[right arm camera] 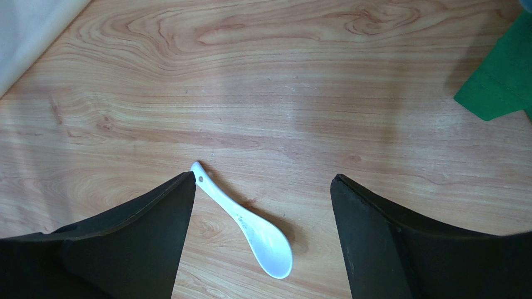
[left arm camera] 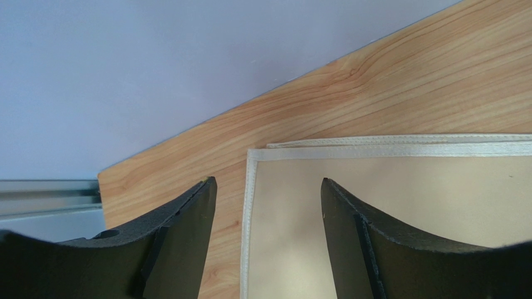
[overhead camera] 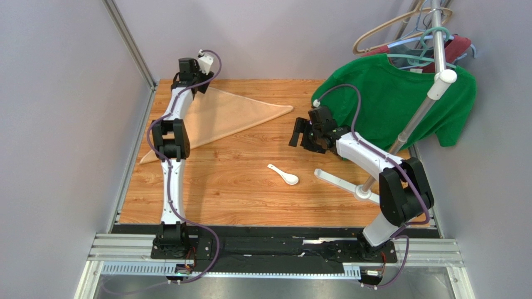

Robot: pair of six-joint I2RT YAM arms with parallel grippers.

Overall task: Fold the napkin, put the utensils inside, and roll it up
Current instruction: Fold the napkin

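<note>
Next, I move my right gripper to the peach-tan napkin and close it on its near folded edge (overhead camera: 242, 129), toward the corner beside the green T-shirt.
The peach-tan napkin (overhead camera: 231, 115) lies folded into a triangle at the table's back left. My left gripper (overhead camera: 192, 81) hovers over its far left corner. In the left wrist view the left gripper (left arm camera: 268, 187) is open and empty, its jaws either side of the hemmed edge of the napkin (left arm camera: 406, 205), where two layers lie stacked. The white soup spoon (overhead camera: 284, 175) lies on bare wood at mid-table. My right gripper (overhead camera: 303, 137) is open and empty, above and behind it. In the right wrist view the spoon (right arm camera: 250, 224) lies below and between the open jaws of the right gripper (right arm camera: 262, 180).
A green T-shirt (overhead camera: 399, 99) hangs on a rack pole (overhead camera: 437, 50) at the back right, with other hangers. The rack's white leg (overhead camera: 337, 180) lies on the table right of the spoon. The shirt's hem (right arm camera: 499, 87) shows at right. The back table edge (left arm camera: 187, 140) meets the wall.
</note>
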